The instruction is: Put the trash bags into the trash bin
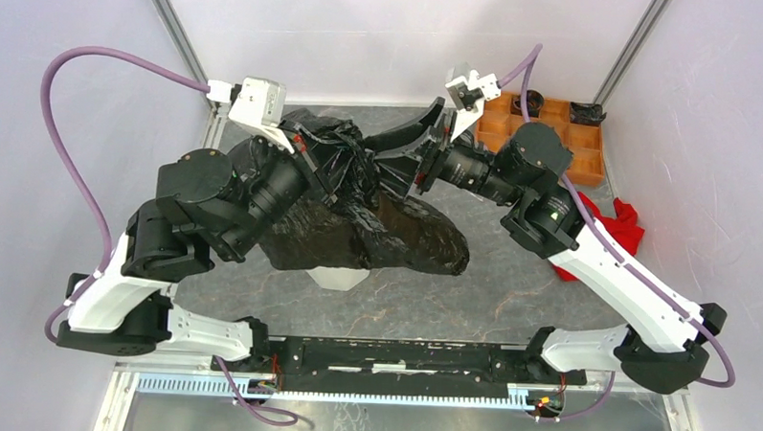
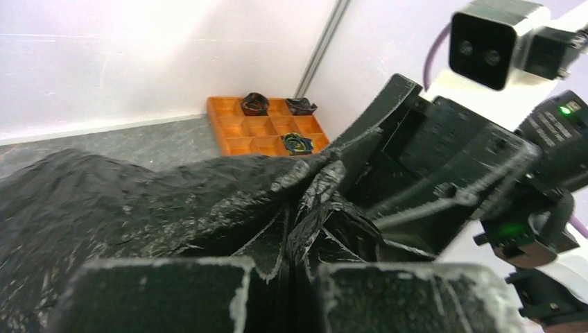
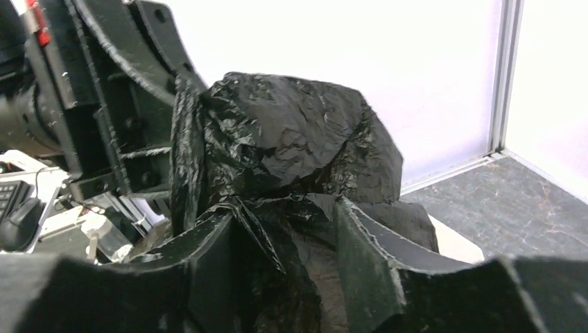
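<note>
Only the robot's left gripper holds the trash bag's bunched top, so next the right gripper closes on the loose film (image 1: 367, 177) beside it before the left gripper opens.
A wrinkly black trash bag (image 1: 377, 230) hangs in the air above the white trash bin (image 1: 340, 277), of which only a bit of the near side shows below the film. My left gripper (image 1: 333, 172) is at the bag's bunched top and is shut on a fold of the film (image 2: 326, 208), its pads (image 2: 388, 291) pressed together. My right gripper (image 1: 403, 168) faces it from the right. In the right wrist view its jaws stand open (image 3: 283, 211) around loose bag film (image 3: 291, 132), not pinching it.
An orange compartmented tray (image 1: 564, 136) with small dark items stands at the back right corner. A red cloth (image 1: 619, 224) lies by the right arm. White walls and metal posts close in the grey table (image 1: 509, 287) on three sides.
</note>
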You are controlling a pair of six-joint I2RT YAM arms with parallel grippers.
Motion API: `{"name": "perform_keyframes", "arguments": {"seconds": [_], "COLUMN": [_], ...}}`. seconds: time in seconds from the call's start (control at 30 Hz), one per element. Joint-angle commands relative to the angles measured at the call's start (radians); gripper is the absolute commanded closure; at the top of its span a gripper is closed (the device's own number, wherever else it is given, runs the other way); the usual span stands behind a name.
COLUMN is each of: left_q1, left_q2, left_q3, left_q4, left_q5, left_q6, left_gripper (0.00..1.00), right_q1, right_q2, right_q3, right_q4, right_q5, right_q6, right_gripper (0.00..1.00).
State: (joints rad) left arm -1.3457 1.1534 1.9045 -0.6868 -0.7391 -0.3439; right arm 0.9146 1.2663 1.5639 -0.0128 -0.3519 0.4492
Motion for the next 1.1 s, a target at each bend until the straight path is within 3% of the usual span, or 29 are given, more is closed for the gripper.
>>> {"name": "perform_keyframes", "arguments": {"seconds": [0.0, 0.1, 0.27, 0.53, 0.67, 0.8, 1.07], "left_q1": [-0.001, 0.0, -0.001, -0.001, -0.001, 0.0, -0.001], "left_q2": [0.005, 0.009, 0.02, 0.001, -0.022, -0.009, 0.073], "left_q3": [0.038, 0.036, 0.036, 0.004, -0.048, -0.036, 0.037], "left_q4": [0.01, 0.006, 0.005, -0.032, -0.024, -0.02, 0.009], "left_q5": [-0.131, -0.189, -0.22, -0.219, -0.192, -0.192, -0.186], "left_q6": [-0.027, -0.02, -0.01, -0.021, -0.04, -0.039, -0.008], "left_gripper": [0.98, 0.98, 0.98, 0.98, 0.98, 0.98, 0.98], "right_q1": [0.002, 0.003, 0.002, 0.001, 0.001, 0.016, 0.075], "right_q2": [-0.046, -0.075, -0.084, -0.128, -0.1, -0.061, -0.015], "right_q3": [-0.049, -0.102, -0.149, -0.137, -0.108, -0.109, -0.103], "right_q4": [0.072, 0.11, 0.181, 0.128, 0.108, 0.145, 0.132], "right_q5": [-0.033, -0.034, -0.076, 0.063, 0.033, -0.029, -0.002], "right_q6": [-0.008, -0.009, 0.005, -0.041, -0.025, 0.01, -0.047], "right_gripper": [0.37, 0.21, 0.03, 0.02, 0.02, 0.02, 0.02]}}
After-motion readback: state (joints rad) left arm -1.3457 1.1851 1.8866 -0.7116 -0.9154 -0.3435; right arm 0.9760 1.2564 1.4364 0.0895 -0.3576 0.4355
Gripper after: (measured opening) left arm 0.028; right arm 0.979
